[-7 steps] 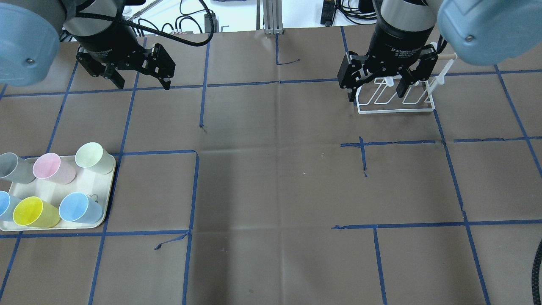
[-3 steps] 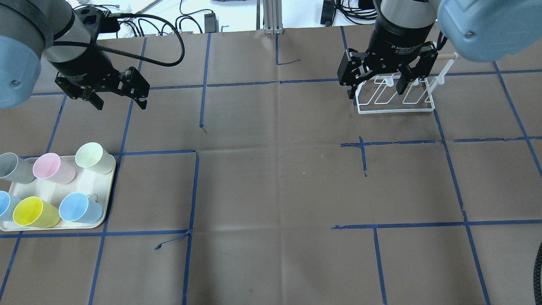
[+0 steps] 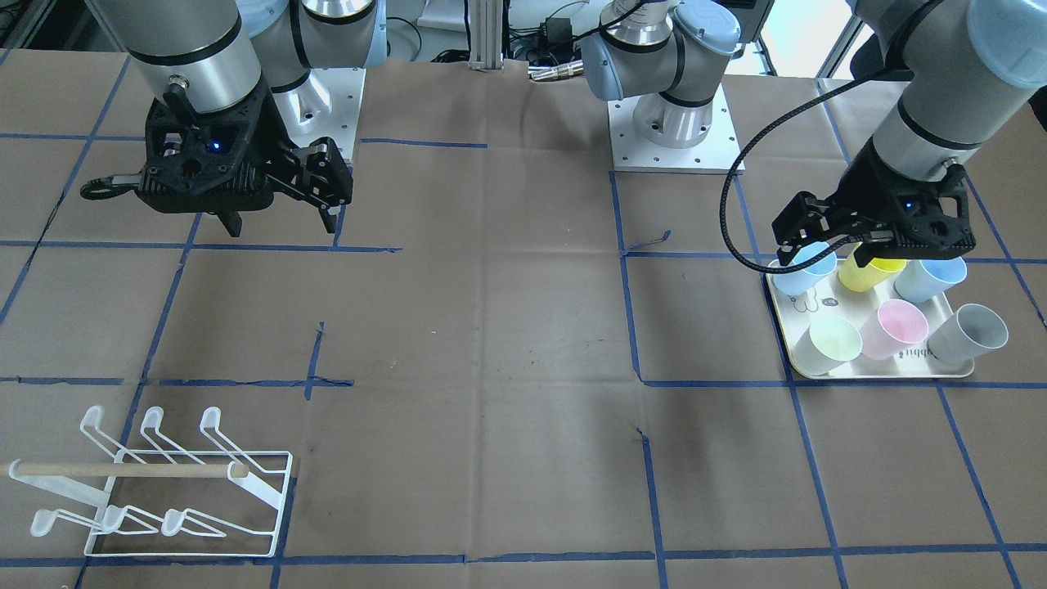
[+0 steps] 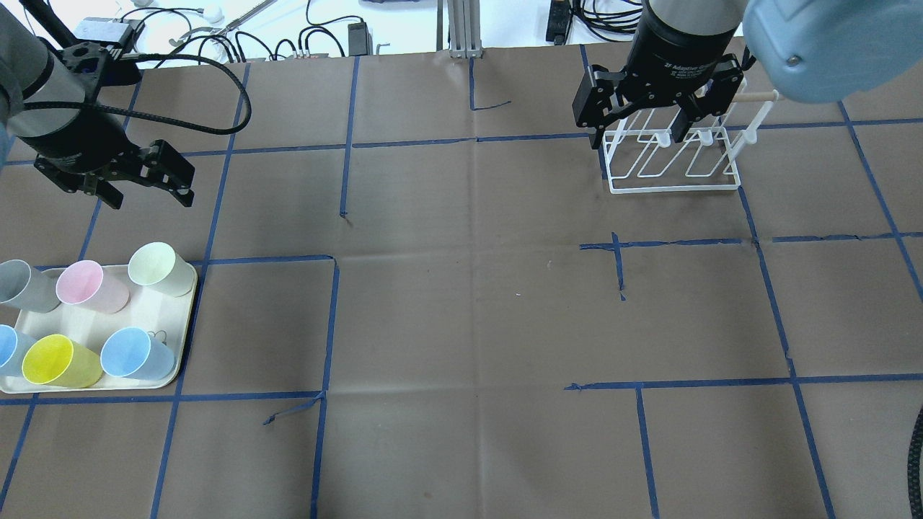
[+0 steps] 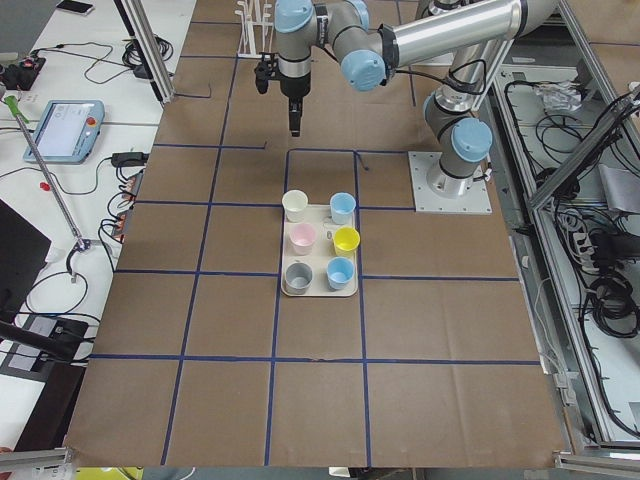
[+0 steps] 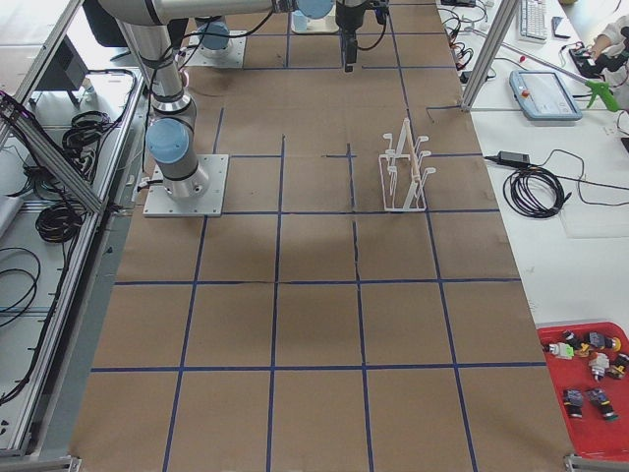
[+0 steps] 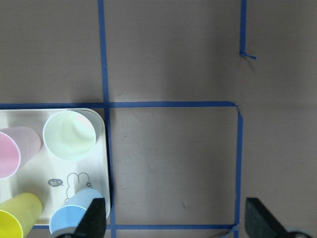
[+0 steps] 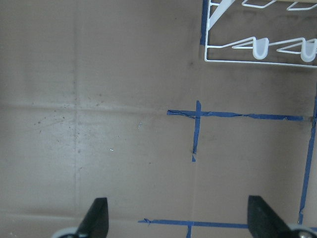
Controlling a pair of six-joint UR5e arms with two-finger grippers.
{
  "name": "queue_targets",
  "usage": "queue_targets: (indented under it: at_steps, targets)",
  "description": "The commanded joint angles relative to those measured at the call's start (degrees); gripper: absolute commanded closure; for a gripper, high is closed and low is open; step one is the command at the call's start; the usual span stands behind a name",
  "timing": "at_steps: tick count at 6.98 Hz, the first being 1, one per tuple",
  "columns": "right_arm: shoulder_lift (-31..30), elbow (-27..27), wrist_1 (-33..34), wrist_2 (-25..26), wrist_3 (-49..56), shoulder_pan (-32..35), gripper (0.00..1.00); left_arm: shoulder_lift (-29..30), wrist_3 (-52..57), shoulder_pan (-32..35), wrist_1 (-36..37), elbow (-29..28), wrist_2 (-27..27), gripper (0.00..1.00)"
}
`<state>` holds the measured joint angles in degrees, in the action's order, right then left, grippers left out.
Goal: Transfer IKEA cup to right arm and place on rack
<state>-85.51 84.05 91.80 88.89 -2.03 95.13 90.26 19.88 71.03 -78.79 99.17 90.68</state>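
The robot's left gripper will close on the rim [image 3: 811, 334] [image 7: 95, 136] of the pale green cup, on the side that faces away from the pink cup.
Several pastel IKEA cups stand on a cream tray [image 4: 148, 313] at the left: pale green [image 4: 153, 265], pink [image 4: 79, 282], grey [image 4: 18, 282], yellow [image 4: 50, 360] and blue [image 4: 130, 353]. My left gripper [image 4: 150, 200] is open and empty, in the air just beyond the tray's far edge. Its wrist view shows the pale green cup [image 7: 68, 134] and the blue cup [image 7: 74, 218] at lower left. My right gripper [image 4: 637, 138] is open and empty, in the air over bare table just in front of the white wire rack [image 4: 674, 169]. The rack holds no cup.
The table is covered in brown paper with a grid of blue tape. The rack [image 3: 164, 491], with its wooden dowel [image 3: 123, 469], stands at the far right. Cables and aluminium posts lie beyond the table's far edge.
My left arm has swung left and down toward the tray of cups, gripper still open. My right gripper has shifted slightly up and back.
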Motion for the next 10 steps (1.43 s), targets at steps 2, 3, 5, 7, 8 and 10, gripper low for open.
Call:
queue_targets:
  at_steps: [2,3,5,7,8,10]
  targets:
    - [-0.97,0.59,0.49,0.93,-0.08,0.32,0.0,4.03,4.47,-6.43,4.08,0.41,0.03,0.01]
    - [-0.8,0.85,0.57,0.85,0.62,0.32,0.0,5.7,4.3,-6.34,4.78,0.84,-0.06,0.01]
    - [-3.59,4.52,0.13,0.67,0.71,0.41,0.0,11.4,3.77,-6.17,7.77,1.11,-0.76,0.01]
    - [-5.98,7.62,0.92,0.84,0.63,0.41,0.0,13.62,3.51,-6.08,10.49,3.55,-0.59,0.01]
    - [-5.99,7.62,0.93,0.85,0.63,0.5,0.0,13.54,3.59,-6.08,15.46,7.57,-0.33,0.01]
    - [-5.99,7.71,1.01,0.85,0.54,0.41,0.0,12.92,3.76,-6.08,20.86,12.61,0.03,0.01]
